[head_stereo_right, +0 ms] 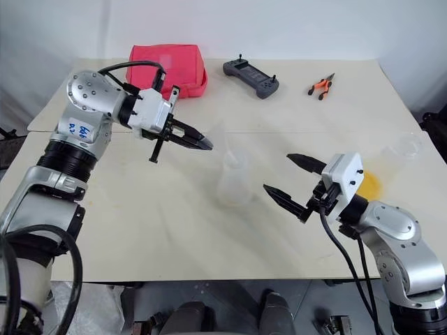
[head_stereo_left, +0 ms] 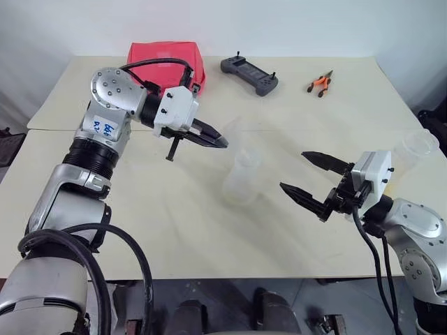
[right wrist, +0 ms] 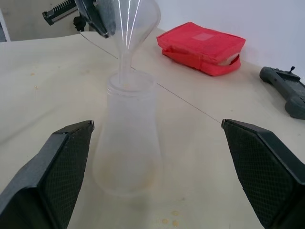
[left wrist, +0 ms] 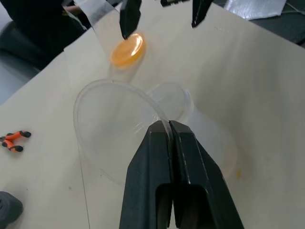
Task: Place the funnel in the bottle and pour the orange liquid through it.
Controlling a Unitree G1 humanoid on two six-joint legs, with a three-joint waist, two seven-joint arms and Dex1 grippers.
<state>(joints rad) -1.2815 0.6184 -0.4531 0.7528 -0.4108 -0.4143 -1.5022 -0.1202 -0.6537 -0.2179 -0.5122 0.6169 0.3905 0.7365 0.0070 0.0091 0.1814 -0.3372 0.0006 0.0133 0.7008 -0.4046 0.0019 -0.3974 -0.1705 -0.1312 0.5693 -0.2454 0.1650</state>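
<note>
Next, I will grab the side [head_stereo_left: 409, 155] of the clear cup of orange liquid just below its rim with my right gripper.
My left gripper [head_stereo_left: 222, 143] is shut on the rim of the clear funnel [right wrist: 133, 19]. It holds the funnel tilted over the frosted bottle [head_stereo_left: 242, 181], which stands upright mid-table. The funnel's stem reaches the bottle's mouth [right wrist: 130, 80]; I cannot tell whether it touches. My right gripper [head_stereo_left: 294, 171] hangs open to the right of the bottle, clear of it, fingers pointing toward it. Behind the right hand stands a clear cup [head_stereo_left: 418, 149] holding the orange liquid [left wrist: 127, 49].
At the back of the table lie a red pouch [head_stereo_left: 166, 63], a dark handheld controller [head_stereo_left: 249, 73] and small orange-handled pliers [head_stereo_left: 320, 84]. A seam [head_stereo_left: 293, 130] runs across the tabletop behind the bottle.
</note>
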